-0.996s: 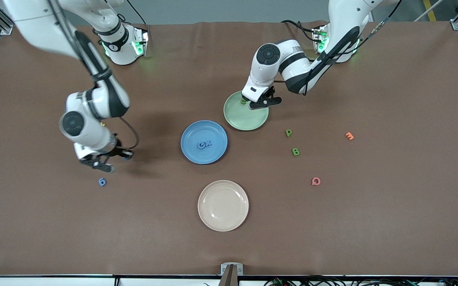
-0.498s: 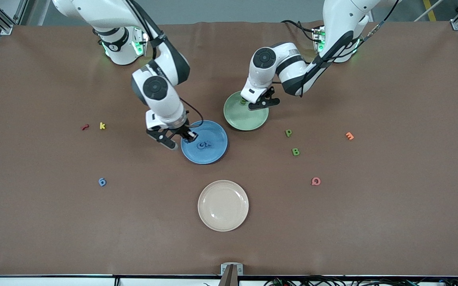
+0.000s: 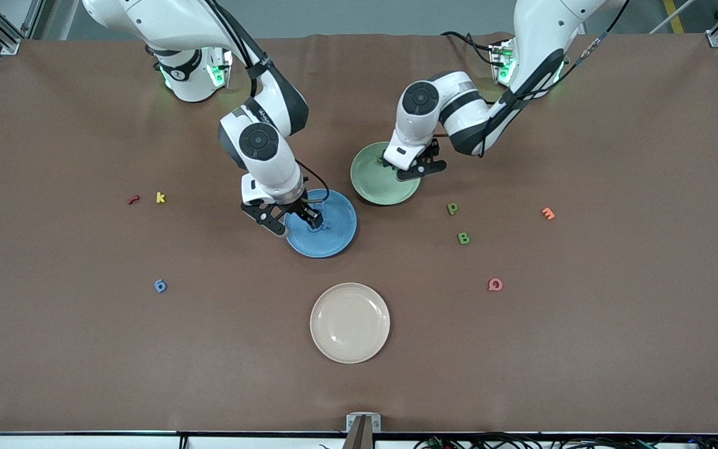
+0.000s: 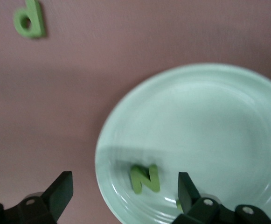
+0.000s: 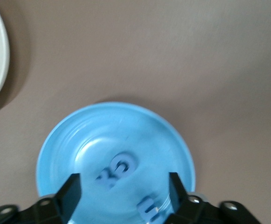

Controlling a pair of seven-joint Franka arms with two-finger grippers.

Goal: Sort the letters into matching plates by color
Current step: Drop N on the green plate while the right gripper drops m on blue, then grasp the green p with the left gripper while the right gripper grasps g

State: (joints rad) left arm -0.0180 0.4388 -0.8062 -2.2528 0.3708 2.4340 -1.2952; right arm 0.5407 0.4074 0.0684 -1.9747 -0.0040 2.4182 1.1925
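Observation:
Next, I need to close my left gripper across the round part (image 3: pixel 453 207) (image 4: pixel 28 23) of the green P, which lies between the pale green plate and the green B.
The blue plate (image 3: pixel 341 212) holds a cluster of two blue letters (image 5: pixel 116 169) and a third blue letter (image 5: pixel 149 208) by one finger. My right gripper (image 3: pixel 292 219) hangs open and empty just over this plate (image 5: pixel 79 135). The pale green plate (image 3: pixel 374 187) holds a green N (image 4: pixel 144 178) and a second green bit (image 4: pixel 178 204). My left gripper (image 3: pixel 406 167) is open and empty over that plate's rim (image 4: pixel 210 116). A green P (image 3: pixel 452 209), a green B (image 3: pixel 464 238) and a blue 6 (image 3: pixel 160 285) lie on the table.
A cream plate (image 3: pixel 349 322) sits nearer the front camera than the blue plate. An orange letter (image 3: pixel 547 213) and a pink Q (image 3: pixel 495 284) lie toward the left arm's end. A red letter (image 3: pixel 133 199) and a yellow k (image 3: pixel 160 197) lie toward the right arm's end.
My right arm swung from near the blue 6 to over the blue plate, and a third blue letter now lies in it. My left gripper shifted slightly over the green plate.

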